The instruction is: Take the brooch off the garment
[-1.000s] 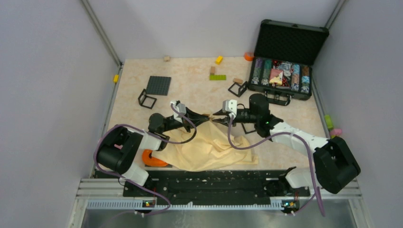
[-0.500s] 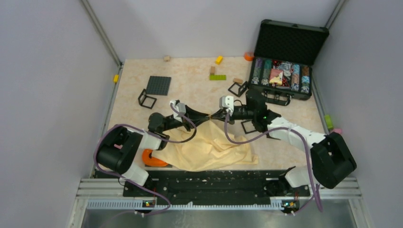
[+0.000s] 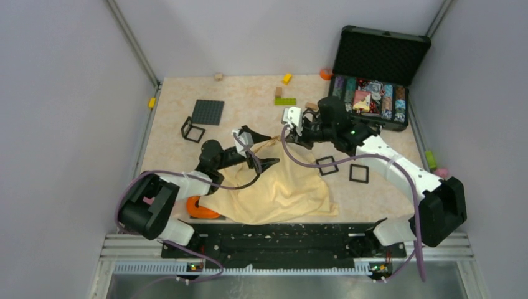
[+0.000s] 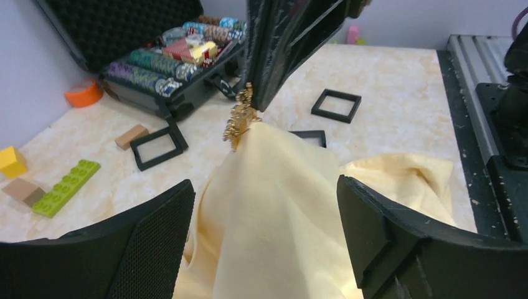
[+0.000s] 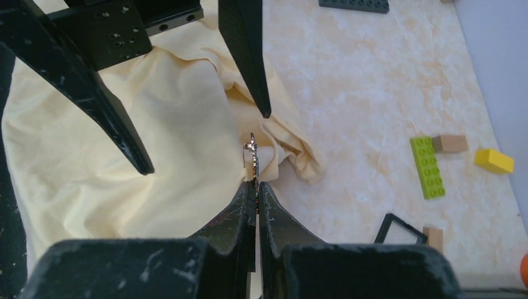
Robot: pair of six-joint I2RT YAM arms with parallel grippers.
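The garment's peak hangs from the brooch in my right gripper, loose among my open left fingers; the left gripper will pinch the cloth (image 4: 254, 144) beside the brooch.
The brooch (image 4: 240, 118) is a tiny gold piece, pinched at the tips of my right gripper (image 5: 255, 184), which is shut on it. It shows edge-on in the right wrist view as the brooch (image 5: 251, 151). The pale yellow garment (image 3: 280, 193) rises to a peak at the brooch and hangs from it, the garment (image 4: 274, 205) draping down between my left fingers. My left gripper (image 4: 264, 215) is open, its fingers (image 4: 149, 249) apart on either side of the cloth and not pressing it. From above, the left gripper (image 3: 268, 154) sits just left of the right gripper (image 3: 279, 141).
An open black case (image 3: 373, 93) of chips stands at the far right. Black square frames (image 3: 327, 165) (image 3: 359, 173) (image 3: 192, 129) lie on the table, with a grey baseplate (image 3: 207, 112), a green brick (image 3: 285, 101) and a yellow brick (image 3: 287, 78). An orange object (image 3: 198, 208) pokes from under the cloth.
My left gripper has opened, let go of the cloth and stayed close by. My right gripper has shut on the brooch and moved up and away, pulling the cloth into a peak.
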